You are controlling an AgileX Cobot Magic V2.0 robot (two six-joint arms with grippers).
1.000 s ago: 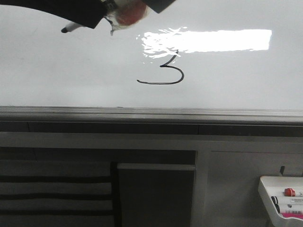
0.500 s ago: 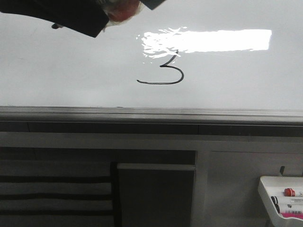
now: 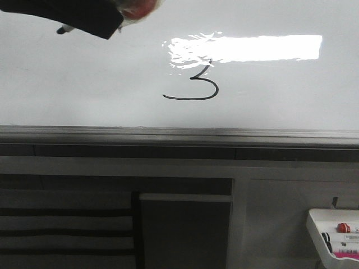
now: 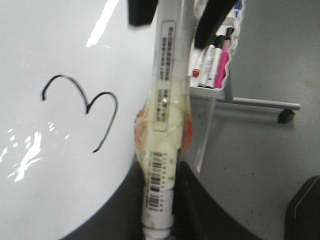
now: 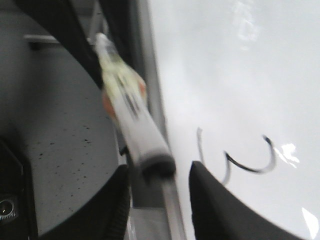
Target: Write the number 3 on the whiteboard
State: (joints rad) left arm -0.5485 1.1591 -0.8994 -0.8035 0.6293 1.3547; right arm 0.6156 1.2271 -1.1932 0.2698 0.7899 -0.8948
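Note:
The whiteboard is bare where the taped white marker is to go, far from the 3 (image 3: 5, 35) and the tray. My left gripper needs to let go of the marker there.
The whiteboard (image 3: 84, 84) bears a thin black number 3 (image 3: 193, 84) just under the glare patch. My left gripper (image 3: 84, 17) is at the top left edge, shut on a taped white marker (image 3: 134, 8). The marker's black tip (image 3: 61, 29) sticks out well left of the 3. In the left wrist view the left gripper (image 4: 160, 190) clamps the marker (image 4: 165, 100), with the 3 (image 4: 82, 102) beside it. In the right wrist view my right gripper (image 5: 160, 172) is open around the marker's dark end (image 5: 155, 160), and the 3 (image 5: 240, 155) lies close by.
The board's grey metal rim (image 3: 179, 134) runs across below the 3. A white marker tray (image 3: 314, 221) with red and pink markers stands at the lower right, also in the left wrist view (image 4: 215, 65). Dark cabinet fronts (image 3: 185, 235) lie below the rim.
The left gripper and marker have moved up and to the left, away from the 3. The second dark gripper part at the top has left the front view. The 3 is unchanged.

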